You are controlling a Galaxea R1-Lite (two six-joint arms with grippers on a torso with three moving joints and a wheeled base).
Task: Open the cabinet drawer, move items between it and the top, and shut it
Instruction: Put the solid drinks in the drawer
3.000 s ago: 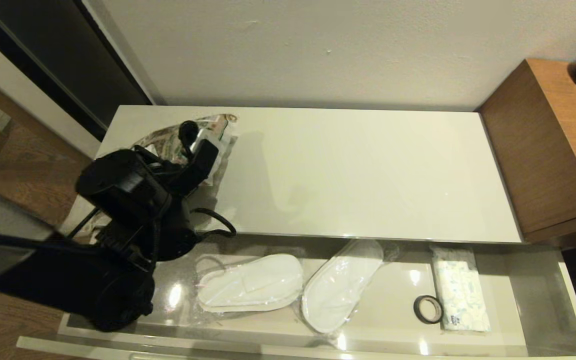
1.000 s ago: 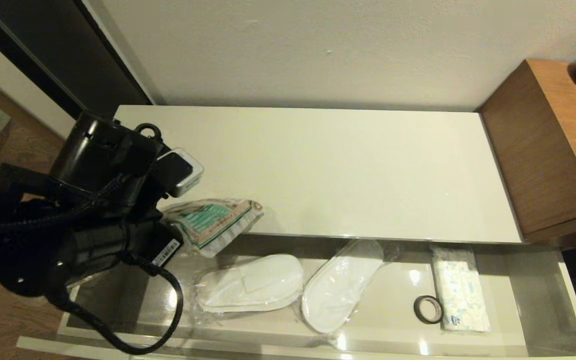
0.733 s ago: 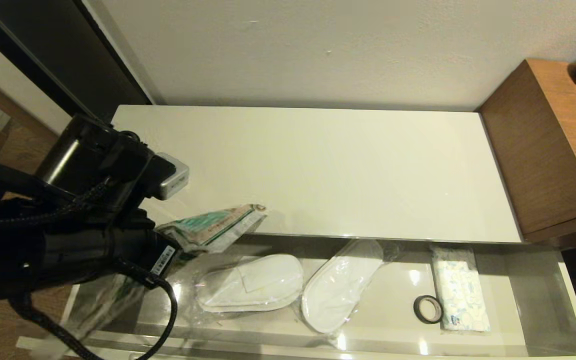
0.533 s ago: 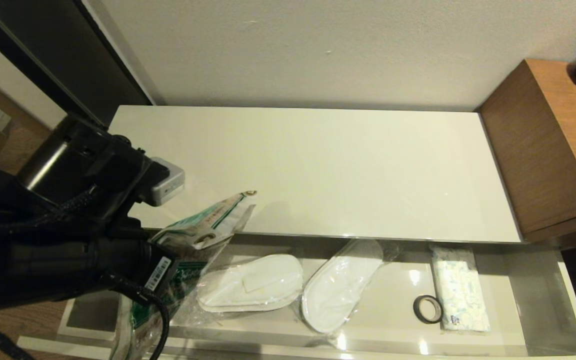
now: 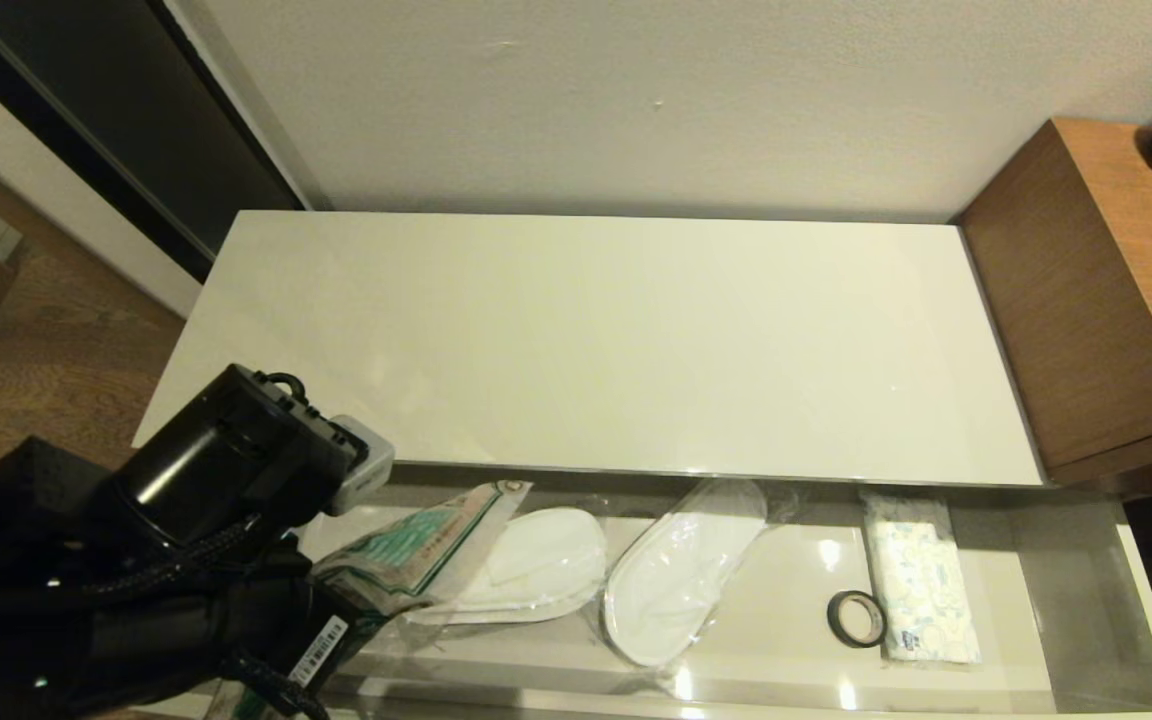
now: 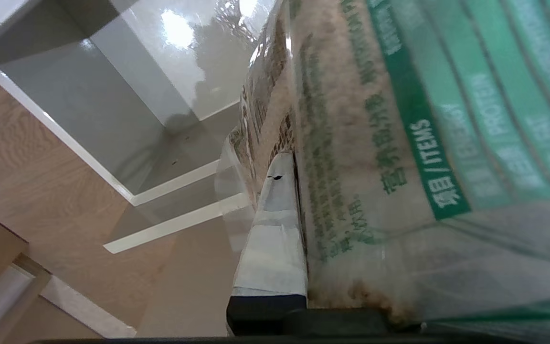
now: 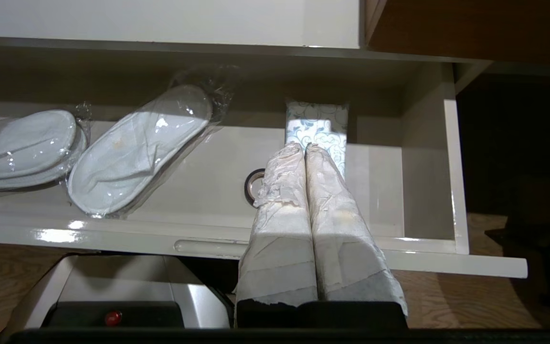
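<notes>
Next, my left gripper lets go of the brown-and-green packet in the drawer, over the white slipper farther from the tape ring (image 5: 454, 544).
The cabinet drawer (image 5: 1076, 600) stands pulled out below the top (image 5: 616, 340), which lies bare. My left gripper (image 6: 299, 167) is shut on the brown-and-green packet (image 5: 421, 555), held over the drawer's left end with its free edge above a slipper. In the left wrist view one taped finger (image 6: 275, 229) presses the packet (image 6: 399, 119); the other is hidden behind it. At the drawer's right end lie the dark tape ring (image 5: 856, 618) and the tissue pack (image 5: 921, 590). My right gripper (image 7: 305, 145) hangs shut and empty in front of the drawer's face panel (image 7: 112, 236), out of the head view.
Two plastic-wrapped white slippers (image 5: 676, 575) lie in the drawer's middle and left. A taller brown wooden unit (image 5: 1106, 290) adjoins the top's right end. Wall runs behind the top. My left arm (image 5: 206, 520) covers the drawer's front left corner.
My left arm took the packet off the top's left end, carried it toward the front and lowered it over the drawer's left part. The top now holds nothing.
</notes>
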